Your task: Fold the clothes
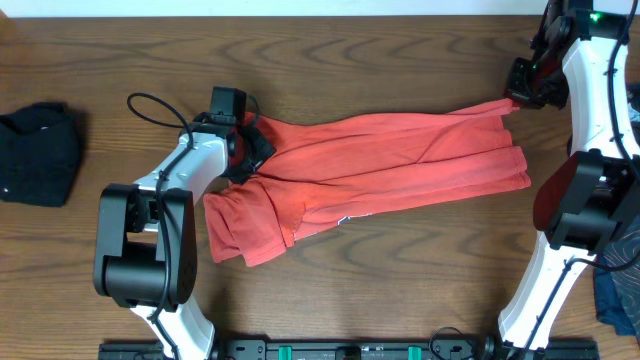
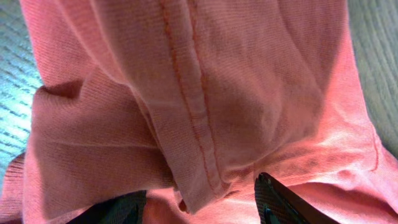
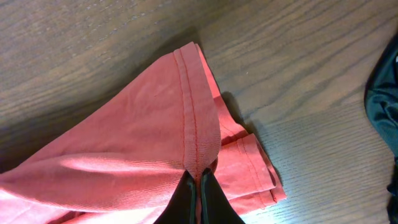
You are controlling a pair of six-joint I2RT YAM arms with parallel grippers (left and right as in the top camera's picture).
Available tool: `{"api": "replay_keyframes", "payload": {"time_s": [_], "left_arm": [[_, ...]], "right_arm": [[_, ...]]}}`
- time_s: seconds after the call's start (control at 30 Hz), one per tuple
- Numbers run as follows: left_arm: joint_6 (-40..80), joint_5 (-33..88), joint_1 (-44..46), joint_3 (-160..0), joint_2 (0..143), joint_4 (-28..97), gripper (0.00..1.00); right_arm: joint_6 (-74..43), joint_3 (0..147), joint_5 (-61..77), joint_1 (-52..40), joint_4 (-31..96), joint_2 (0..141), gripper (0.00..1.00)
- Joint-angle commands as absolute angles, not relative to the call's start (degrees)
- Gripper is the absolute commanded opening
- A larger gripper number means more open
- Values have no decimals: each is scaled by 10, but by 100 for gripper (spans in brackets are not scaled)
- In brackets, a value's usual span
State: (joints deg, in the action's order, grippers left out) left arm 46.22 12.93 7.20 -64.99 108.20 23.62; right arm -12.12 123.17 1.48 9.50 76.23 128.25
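Note:
I see the stitched fold hanging loose over bunched cloth in my left gripper's open fingers, so I should close them right here and pinch the T-shirt's upper edge (image 1: 287, 128) before I lift.
The coral-red T-shirt (image 1: 400, 160) lies stretched across the table's middle, bunched at its left end. My left gripper (image 1: 262, 150) is at the shirt's upper left corner. In the left wrist view a stitched fold of the shirt (image 2: 186, 93) hangs between the spread fingers (image 2: 273, 196) of that gripper (image 2: 198, 199), which is open and not pinching the cloth. My right gripper (image 1: 512, 100) holds the shirt's far right corner. In the right wrist view this gripper (image 3: 198, 175) is shut on the hemmed edge (image 3: 196, 124), lifting it into a ridge.
A black cloth bundle (image 1: 38, 152) lies at the table's left edge. A navy garment (image 1: 620, 290) sits by the right arm's base, and a dark cloth (image 3: 382, 106) also shows in the right wrist view. Bare wood surrounds the shirt.

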Motion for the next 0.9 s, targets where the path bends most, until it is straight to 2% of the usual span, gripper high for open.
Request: {"api": "replay_keyframes", "payload": {"time_s": [0.0, 0.07, 0.13, 0.17, 0.53, 0.87], "left_arm": [[450, 120, 69, -660, 1076, 243, 53], [451, 120, 69, -660, 1076, 236, 41], [451, 120, 69, -660, 1076, 230, 22], [451, 120, 69, -660, 1076, 227, 7], [449, 129, 69, -684, 1074, 214, 6], [390, 122, 71, -806, 1028, 338, 6]], "right_arm": [[-117, 1242, 4, 89, 762, 1270, 1], [-117, 1242, 4, 89, 762, 1270, 1], [-117, 1242, 4, 89, 762, 1270, 1], [-117, 1242, 4, 89, 761, 1270, 1], [-117, 1242, 1, 90, 761, 1270, 1], [-117, 1242, -15, 91, 760, 1270, 1]]}}
